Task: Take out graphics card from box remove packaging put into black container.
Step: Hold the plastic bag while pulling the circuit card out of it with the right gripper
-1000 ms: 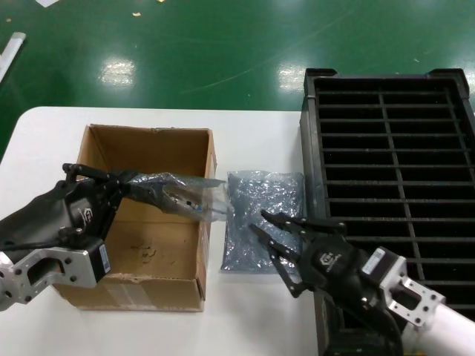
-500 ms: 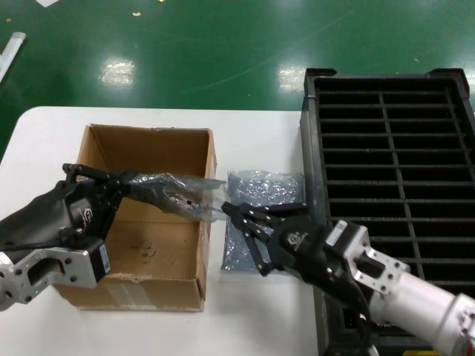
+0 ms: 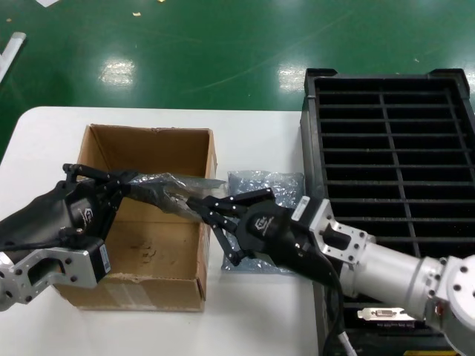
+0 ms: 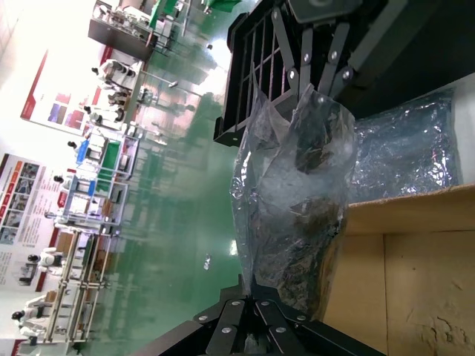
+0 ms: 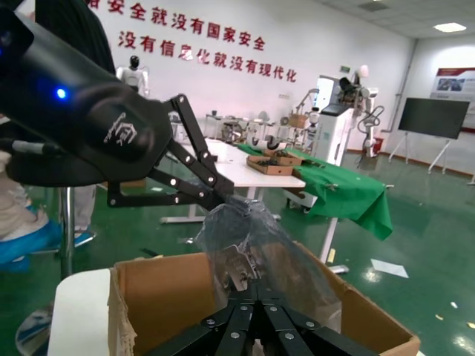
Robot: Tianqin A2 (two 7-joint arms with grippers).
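I have my right gripper shut inside the open end of the packaging while the graphics card is still inside, so I will open that gripper, take the card's silver bracket [image 5: 239, 271] and pull the card out.
The graphics card [image 3: 177, 197] is a dark shape inside the crinkly translucent bag [image 3: 159, 184], held level above the open brown box [image 3: 148, 252]. My left gripper [image 3: 126, 180] is shut on the bag's end over the box's left side; the left wrist view shows its jaws [image 4: 249, 291] pinching the plastic. My right gripper [image 3: 202, 205] is shut at the opposite end, above the box's right wall, and its jaws [image 5: 257, 295] reach into the bag's open mouth [image 5: 252, 237]. The black container [image 3: 386, 163] stands at the right with its slots showing.
A second flat, grey-blue bag [image 3: 260, 182] lies on the white table [image 3: 252, 141] between box and container, partly under my right arm. A silver bracket [image 3: 382, 314] shows at the container's near edge. Green floor lies beyond the table.
My right gripper swept left from over the loose bag to the free end of the held bag and went into its open mouth with jaws already shut. The left arm stayed still.
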